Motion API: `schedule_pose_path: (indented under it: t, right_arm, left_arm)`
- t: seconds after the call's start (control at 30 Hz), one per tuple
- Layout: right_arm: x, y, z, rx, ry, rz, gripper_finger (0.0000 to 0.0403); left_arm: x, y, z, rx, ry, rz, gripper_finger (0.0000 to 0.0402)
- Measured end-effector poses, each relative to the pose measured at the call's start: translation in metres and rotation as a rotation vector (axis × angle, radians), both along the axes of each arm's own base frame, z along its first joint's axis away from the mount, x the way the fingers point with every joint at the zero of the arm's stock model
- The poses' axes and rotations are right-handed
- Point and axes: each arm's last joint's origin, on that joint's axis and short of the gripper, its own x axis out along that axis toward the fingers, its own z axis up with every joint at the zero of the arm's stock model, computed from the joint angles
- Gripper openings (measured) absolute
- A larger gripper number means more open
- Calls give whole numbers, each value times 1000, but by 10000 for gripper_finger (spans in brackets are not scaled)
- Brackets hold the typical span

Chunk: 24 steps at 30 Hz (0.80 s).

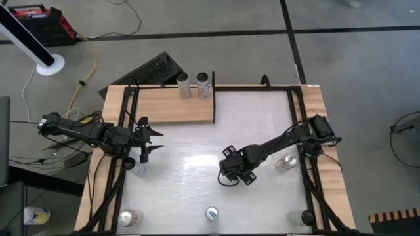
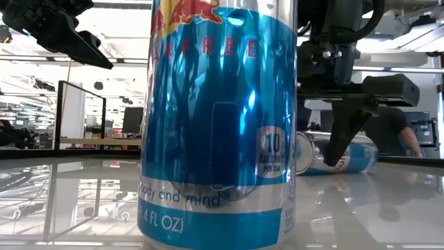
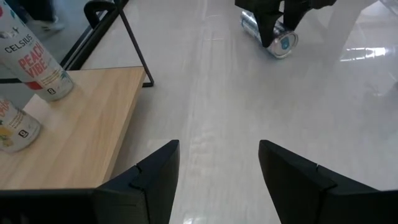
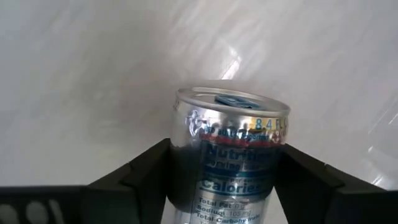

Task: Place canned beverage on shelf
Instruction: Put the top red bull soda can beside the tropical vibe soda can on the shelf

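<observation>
Next, my right gripper opens and takes the can's body farther (image 2: 362, 157) toward its bottom, because it is holding the lying can too close to the can's lidded end.
A blue and silver beverage can (image 4: 230, 134) lies on its side on the white tabletop near the table's middle. My right gripper (image 1: 236, 169) stands over it, pointing down, shut on it. In the low view the can (image 2: 357, 156) shows behind one dark finger. The shelf (image 1: 174, 105), a pale wooden board, lies at the far left of the table, and two upright cans (image 1: 183, 85) (image 1: 203, 84) stand on its far right corner. My left gripper (image 3: 217, 168) waits open beside the shelf's near edge with nothing between its fingers. My right gripper pinches the lying can's round wall (image 4: 186, 155) between its two fingers, close to the can's lidded end. The fingers come from above, pointing down, and lie across the can. The can rests on its side on the tabletop.
More cans stand around the table: near my left gripper (image 1: 134, 164), under my right arm (image 1: 286, 162), and along the near edge (image 1: 129, 217) (image 1: 211, 212) (image 1: 298, 217). The middle one fills the low view (image 2: 218, 118). Black frame rails (image 1: 295, 131) run along both sides.
</observation>
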Motion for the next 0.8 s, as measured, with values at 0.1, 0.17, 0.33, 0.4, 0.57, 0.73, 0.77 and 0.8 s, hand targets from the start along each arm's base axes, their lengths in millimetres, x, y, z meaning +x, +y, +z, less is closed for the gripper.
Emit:
schedule_pose_path:
  t: [0.1,0.17,0.33,0.4,0.57,0.73,0.77,0.8]
  right_arm:
    - [-2,-2,0,10,17,-92,268]
    - [-2,-3,0,19,14,-147,284]
    - [-1,-10,-1,30,14,-229,337]
    - [-1,-11,-1,28,22,-236,356]
    - [-11,-13,-2,-4,113,-270,373]
    - [-14,-18,-6,-10,135,-303,369]
    - [-15,-18,-8,-10,134,-304,369]
    - [-15,-20,-10,-11,139,-307,368]
  left_arm:
    - [0,0,0,0,0,0,206]
    - [0,0,0,0,0,0,206]
    - [0,0,0,0,0,0,206]
    - [0,0,0,0,0,0,206]
    - [0,0,0,0,0,0,206]
    - [0,0,0,0,0,0,206]
    - [0,0,0,0,0,0,206]
    - [0,0,0,0,0,-1,206]
